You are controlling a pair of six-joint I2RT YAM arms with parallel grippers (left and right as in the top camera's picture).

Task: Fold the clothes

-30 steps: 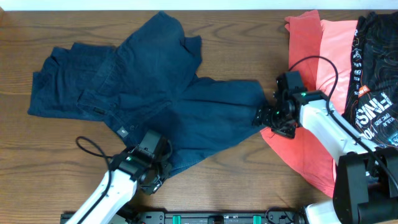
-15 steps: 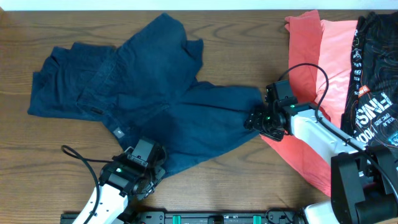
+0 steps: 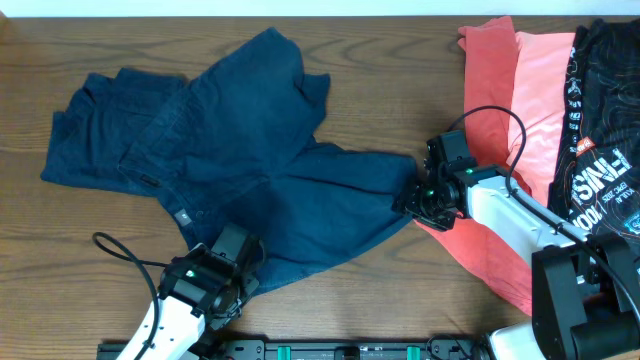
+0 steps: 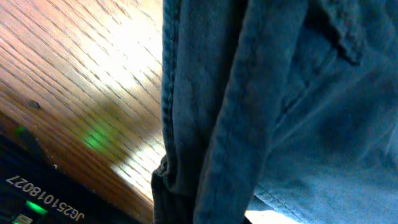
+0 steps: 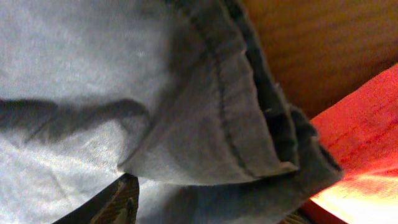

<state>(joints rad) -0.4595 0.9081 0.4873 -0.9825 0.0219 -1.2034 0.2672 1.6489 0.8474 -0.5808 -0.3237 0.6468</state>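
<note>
My left gripper needs to let go of the waistband of the navy trousers on the table (image 3: 226, 206) beside the small white label.
Dark navy trousers (image 3: 230, 150) lie spread over the left and middle of the wooden table, waistband at the left and a small white label (image 3: 182, 214) near the lower side. My left gripper (image 3: 232, 283) is shut on the near end of the waistband, and its wrist view shows navy cloth (image 4: 280, 106) on the right and bare wood on the left. My right gripper (image 3: 415, 198) is closing on the far leg's hem at the right end, and the stitched hem (image 5: 236, 130) fills its wrist view. A coral-pink shirt (image 3: 510, 90) and a black printed shirt (image 3: 605, 130) lie at the right.
The coral-pink shirt (image 5: 367, 149) lies right beside the far leg's hem, under my right arm. The black base rail (image 3: 330, 350) runs along the table's front edge. Bare wood (image 3: 400, 60) shows between the trousers and the shirts.
The left gripper holds the waistband and has drawn the trouser legs leftward and toward the front edge; the cloth has shifted and the label has moved down-left. The right gripper moved left.
</note>
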